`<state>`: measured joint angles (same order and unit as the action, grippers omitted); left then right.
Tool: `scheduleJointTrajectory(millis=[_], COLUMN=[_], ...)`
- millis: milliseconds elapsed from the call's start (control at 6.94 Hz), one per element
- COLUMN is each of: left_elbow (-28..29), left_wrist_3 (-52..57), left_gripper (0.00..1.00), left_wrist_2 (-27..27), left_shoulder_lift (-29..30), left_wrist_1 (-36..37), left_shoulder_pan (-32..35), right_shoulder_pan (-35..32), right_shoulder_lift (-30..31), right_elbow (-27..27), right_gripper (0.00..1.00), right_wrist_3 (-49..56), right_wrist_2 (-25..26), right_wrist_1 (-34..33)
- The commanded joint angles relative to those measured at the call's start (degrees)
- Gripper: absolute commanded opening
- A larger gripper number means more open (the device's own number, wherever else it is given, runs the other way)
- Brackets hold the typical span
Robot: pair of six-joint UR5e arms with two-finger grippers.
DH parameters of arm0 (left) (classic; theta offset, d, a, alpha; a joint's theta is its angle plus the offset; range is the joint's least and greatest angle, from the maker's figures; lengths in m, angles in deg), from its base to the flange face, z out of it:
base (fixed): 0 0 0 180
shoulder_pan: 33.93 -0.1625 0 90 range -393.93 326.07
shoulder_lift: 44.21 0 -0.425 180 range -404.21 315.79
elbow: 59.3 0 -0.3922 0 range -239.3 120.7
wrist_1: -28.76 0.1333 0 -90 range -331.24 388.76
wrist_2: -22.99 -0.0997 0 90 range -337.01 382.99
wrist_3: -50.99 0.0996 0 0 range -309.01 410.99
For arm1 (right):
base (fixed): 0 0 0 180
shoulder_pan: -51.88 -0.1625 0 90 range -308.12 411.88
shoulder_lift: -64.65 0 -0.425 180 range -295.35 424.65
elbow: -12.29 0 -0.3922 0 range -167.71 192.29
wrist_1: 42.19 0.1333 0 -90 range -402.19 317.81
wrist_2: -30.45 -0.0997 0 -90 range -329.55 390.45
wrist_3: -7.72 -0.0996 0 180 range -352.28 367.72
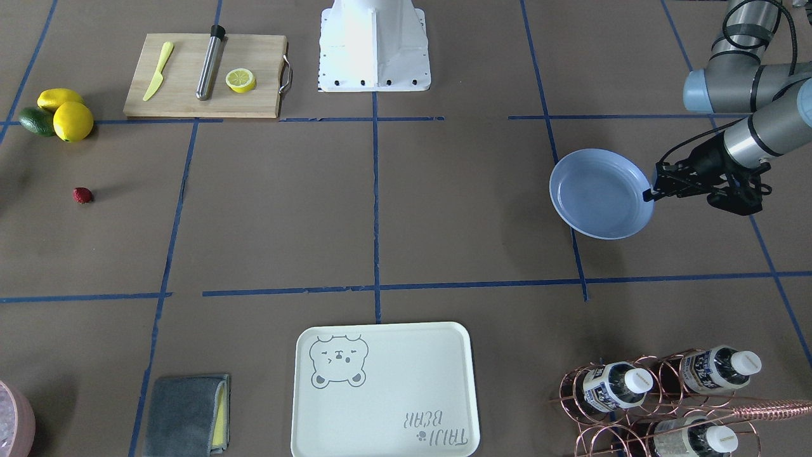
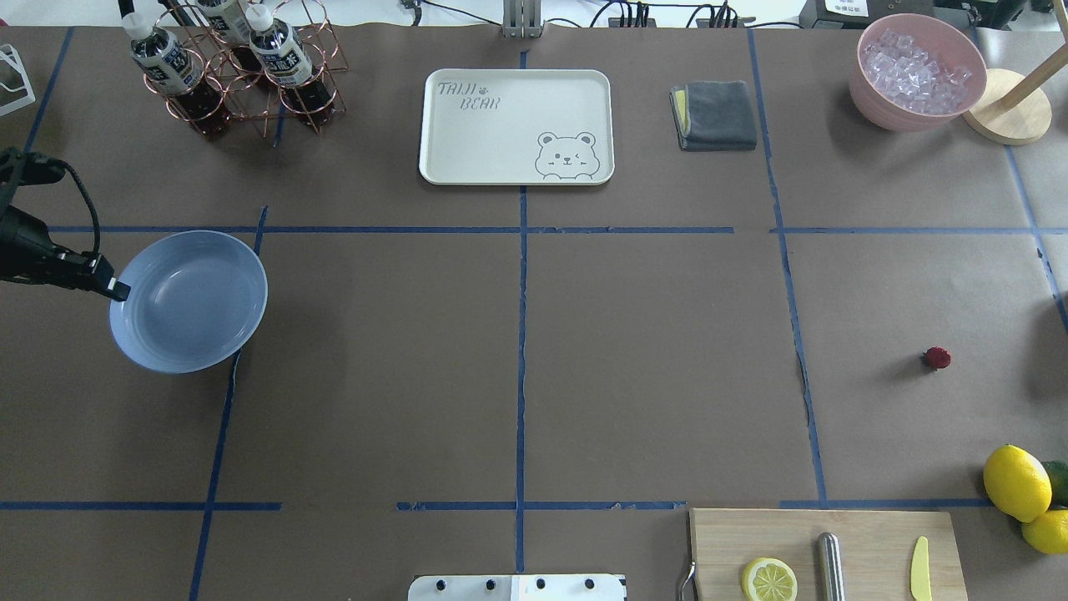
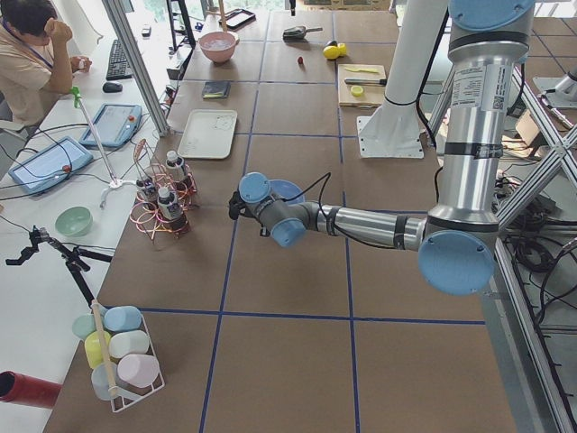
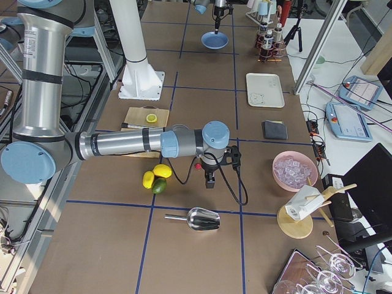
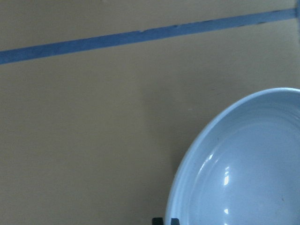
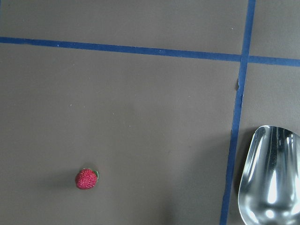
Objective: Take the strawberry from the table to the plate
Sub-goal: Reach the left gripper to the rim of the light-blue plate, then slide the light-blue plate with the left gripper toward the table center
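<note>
I will release the light-blue plate from my left gripper on the blue line (image 1: 378, 192) between the white stand and the bear tray.
The strawberry (image 1: 82, 195) (image 2: 937, 358) is a tiny dark-red fruit lying alone on the brown paper table (image 1: 444, 209). The right wrist view has the strawberry (image 6: 86, 178) at lower left. My right gripper (image 4: 210, 181) shows only in the exterior right view, hanging just beyond the strawberry (image 4: 197, 165); I cannot tell whether it is open or shut. The light-blue plate (image 1: 599, 193) (image 2: 190, 300) sits at the table's other end. My left gripper (image 1: 649, 193) (image 2: 118, 290) is shut on the plate's rim, and the plate (image 5: 243, 164) fills the left wrist view's lower right.
Two lemons (image 1: 73, 120) and an avocado (image 1: 36, 120) lie near the strawberry. A cutting board (image 1: 206, 76) carries a lemon half, a knife and a steel rod. A metal scoop (image 6: 269, 178), bear tray (image 1: 384, 390), bottle rack (image 1: 660, 400), cloth (image 2: 715, 114) and ice bowl (image 2: 916, 71) stand around.
</note>
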<state>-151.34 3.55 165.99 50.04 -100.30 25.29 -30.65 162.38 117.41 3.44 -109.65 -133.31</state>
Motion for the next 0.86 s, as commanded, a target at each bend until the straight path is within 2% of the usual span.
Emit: scheduleJointTrajectory(millis=[0, 288, 576, 720], left_elbow=[-3.1, -1.9, -1.0, -0.6], left_wrist_3=[-19.3, -37.2, -40.3, -40.3], left_gripper=[0.00, 0.00, 0.00, 0.00], left_wrist_2=[-2.3, -16.5, -29.0, -30.0], left_shoulder_lift=[9.8, 20.1, 22.6, 23.5], left_wrist_1=[-1.3, -0.8, 0.3, 1.5], left_shoulder_pan=[-8.1, -22.4, -31.7, -31.9], right_shoulder_pan=[0.0, 0.0, 0.0, 0.0], right_shoulder_lift=[0.1, 0.1, 0.1, 0.1], right_elbow=[0.1, -0.2, -0.3, -0.3], right_gripper=[1.00, 1.00, 1.00, 1.00], right_wrist_3=[-0.1, -0.2, -0.2, -0.2], right_wrist_2=[-0.2, -0.2, -0.2, -0.2], right_wrist_1=[0.0, -0.1, -0.2, -0.2])
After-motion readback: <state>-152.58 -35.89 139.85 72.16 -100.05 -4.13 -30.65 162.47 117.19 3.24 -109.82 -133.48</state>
